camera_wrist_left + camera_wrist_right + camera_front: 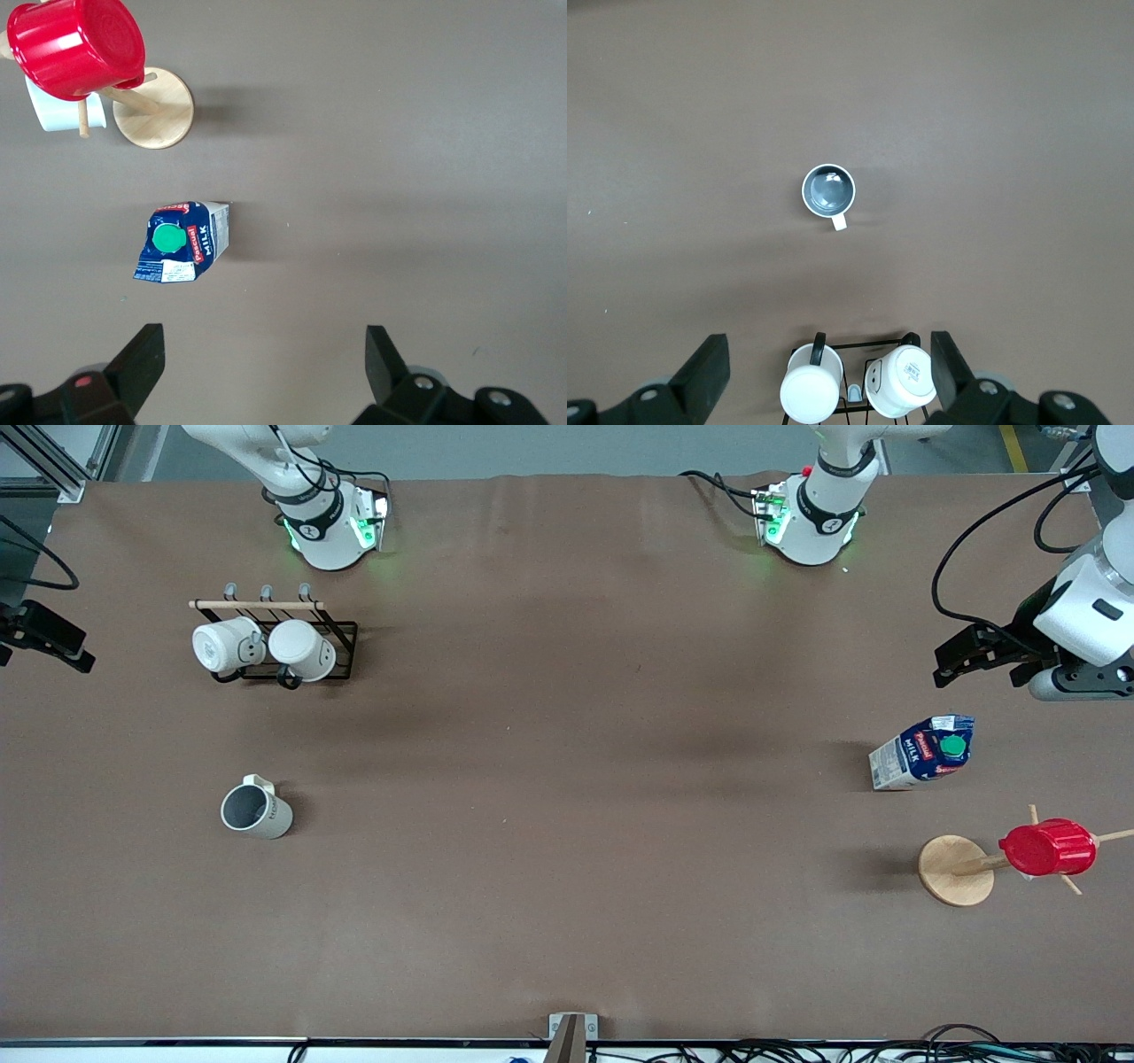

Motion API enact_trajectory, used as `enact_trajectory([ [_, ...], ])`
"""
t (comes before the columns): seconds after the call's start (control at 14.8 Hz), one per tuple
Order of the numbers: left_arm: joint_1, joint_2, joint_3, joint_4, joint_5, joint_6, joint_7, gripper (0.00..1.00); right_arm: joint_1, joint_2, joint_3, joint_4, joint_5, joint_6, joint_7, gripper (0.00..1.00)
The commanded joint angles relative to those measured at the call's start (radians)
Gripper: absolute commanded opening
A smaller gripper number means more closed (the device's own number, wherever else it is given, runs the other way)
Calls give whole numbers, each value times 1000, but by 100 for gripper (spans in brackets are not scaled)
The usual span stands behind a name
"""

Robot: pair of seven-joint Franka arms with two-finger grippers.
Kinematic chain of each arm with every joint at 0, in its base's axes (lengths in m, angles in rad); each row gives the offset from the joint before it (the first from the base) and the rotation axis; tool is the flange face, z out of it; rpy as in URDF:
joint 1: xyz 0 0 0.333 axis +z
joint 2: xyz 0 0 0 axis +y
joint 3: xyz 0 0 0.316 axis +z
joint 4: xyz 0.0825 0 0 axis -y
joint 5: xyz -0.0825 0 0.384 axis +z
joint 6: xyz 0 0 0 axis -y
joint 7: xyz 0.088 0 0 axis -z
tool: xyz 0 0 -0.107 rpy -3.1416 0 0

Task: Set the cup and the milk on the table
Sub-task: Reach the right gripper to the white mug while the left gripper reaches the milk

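Note:
Next, my left gripper goes to the milk's upper blue part [936,747] [183,225], just below its green cap, and closes there.
The cup [255,808] is cream-white with a grey inside. It stands upright on the brown table [567,779] toward the right arm's end, and shows from above in the right wrist view [829,190]. The milk [923,753], a blue and white carton with a green cap, stands on the table toward the left arm's end, and also shows in the left wrist view [182,241]. My left gripper [961,662] [266,341] is open and empty, high over the table beside the milk. My right gripper [44,638] [830,350] is open and empty, high over the mug rack.
A black wire rack [341,651] with two white mugs [859,382] stands near the right arm's base. A wooden mug tree [955,870] carrying a red ribbed cup [1047,848] [78,44] stands nearer the front camera than the milk. A white mug [62,113] hangs under the red cup.

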Motion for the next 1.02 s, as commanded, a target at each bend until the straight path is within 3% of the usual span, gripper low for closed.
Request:
enact_trajectory([
  [0.0,-10,-24,3,-18,14,8,-4,100,-2,2,-1,11,-3,-6,-11,100],
  [0.41,-13,-15,14,-13,18,4,5,100,-2,2,-1,8,-2,-7,-13,100],
  [0.95,-17,60,150,-21,23,59,83,100,-2,43,-1,4,-2,2,-23,100],
])
